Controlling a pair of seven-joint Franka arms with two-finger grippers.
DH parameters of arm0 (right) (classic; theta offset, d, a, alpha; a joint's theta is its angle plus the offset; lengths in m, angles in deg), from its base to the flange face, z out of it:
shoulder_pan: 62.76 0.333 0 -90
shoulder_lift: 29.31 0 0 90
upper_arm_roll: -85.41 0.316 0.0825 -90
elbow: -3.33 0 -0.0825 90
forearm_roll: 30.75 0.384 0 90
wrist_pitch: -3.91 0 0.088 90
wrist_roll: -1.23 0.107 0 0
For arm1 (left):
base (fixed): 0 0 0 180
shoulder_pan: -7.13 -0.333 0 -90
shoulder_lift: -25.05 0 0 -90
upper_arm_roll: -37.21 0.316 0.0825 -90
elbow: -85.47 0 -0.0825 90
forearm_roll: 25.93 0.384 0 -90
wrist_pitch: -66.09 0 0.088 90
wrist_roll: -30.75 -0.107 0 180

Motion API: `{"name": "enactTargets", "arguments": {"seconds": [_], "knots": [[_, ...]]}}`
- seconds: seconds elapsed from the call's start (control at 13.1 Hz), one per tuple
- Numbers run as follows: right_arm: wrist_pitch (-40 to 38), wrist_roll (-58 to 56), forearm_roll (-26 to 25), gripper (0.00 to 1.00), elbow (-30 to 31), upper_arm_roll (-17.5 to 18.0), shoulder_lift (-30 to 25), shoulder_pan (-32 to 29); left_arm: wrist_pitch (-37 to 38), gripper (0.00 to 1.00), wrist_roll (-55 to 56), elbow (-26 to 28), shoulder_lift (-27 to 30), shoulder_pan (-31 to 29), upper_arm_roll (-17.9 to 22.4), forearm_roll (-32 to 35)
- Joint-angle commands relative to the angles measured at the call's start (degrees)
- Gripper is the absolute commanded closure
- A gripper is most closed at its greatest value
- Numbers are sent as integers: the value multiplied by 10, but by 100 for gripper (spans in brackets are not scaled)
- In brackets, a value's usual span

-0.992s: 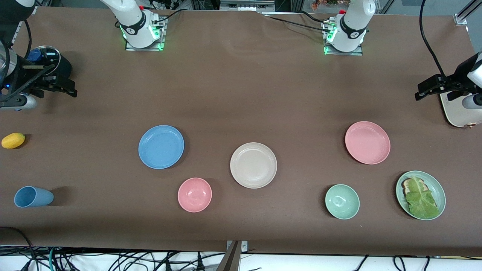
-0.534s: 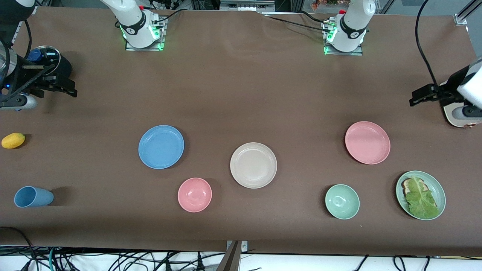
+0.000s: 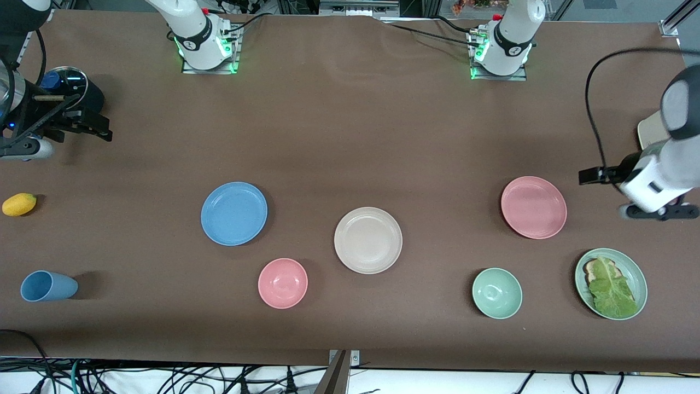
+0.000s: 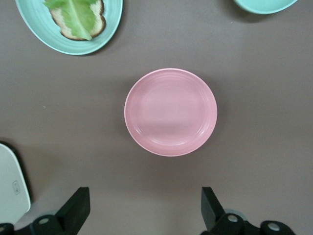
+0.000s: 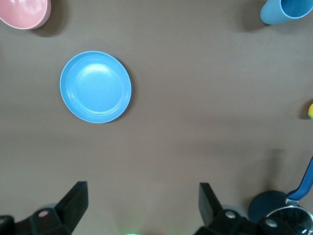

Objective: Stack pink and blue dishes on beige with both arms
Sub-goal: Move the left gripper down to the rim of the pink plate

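Note:
The pink plate is next for my left gripper. It should go there and close on its rim's far side (image 3: 565, 203) (image 4: 125, 116) from the beige plate, toward the left arm's end.
The beige plate (image 3: 368, 240) lies mid-table. The blue plate (image 3: 234, 213) lies beside it toward the right arm's end, and the pink plate (image 3: 534, 207) toward the left arm's end. All three are bare and apart from each other. My left gripper (image 3: 590, 175) hangs open over bare table just beside the pink plate, which fills the middle of the left wrist view (image 4: 170, 112) ahead of the empty left gripper (image 4: 145, 210). My right gripper (image 3: 95, 129) waits open at the right arm's end of the table. The blue plate (image 5: 96, 86) shows well ahead of the right gripper (image 5: 143, 208).
A small pink bowl (image 3: 283, 283) and a pale green bowl (image 3: 497, 293) sit nearer the front camera. A green plate with bread and lettuce (image 3: 611, 283), a blue cup (image 3: 48, 286), a yellow fruit (image 3: 19, 204), a dark lidded pot (image 3: 71, 87) and a white slab (image 3: 649, 131) lie at the ends.
The left arm has swung from over the white slab down toward the pink plate, its gripper now just beside it. The right arm and all dishes have stayed put.

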Motion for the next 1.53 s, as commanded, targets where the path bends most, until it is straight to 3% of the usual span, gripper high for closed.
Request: {"name": "enactTargets", "arguments": {"seconds": [0.0,0.23,1.07,1.45], "knots": [[-6,2,9,0,-4,-3,-1,-4,11,0,-8,-29,-35,-18,1,3],[-7,2,9,0,-4,-5,-1,-4,-24,0,-11,-18,-73,-32,1,3],[-7,2,9,0,-4,-5,0,-4,-314,0,-46,219,-52,-83,-2,-5],[-2,2,8,0,-5,-5,0,-4,-323,0,-48,221,-75,-106,-2,-17]]}}
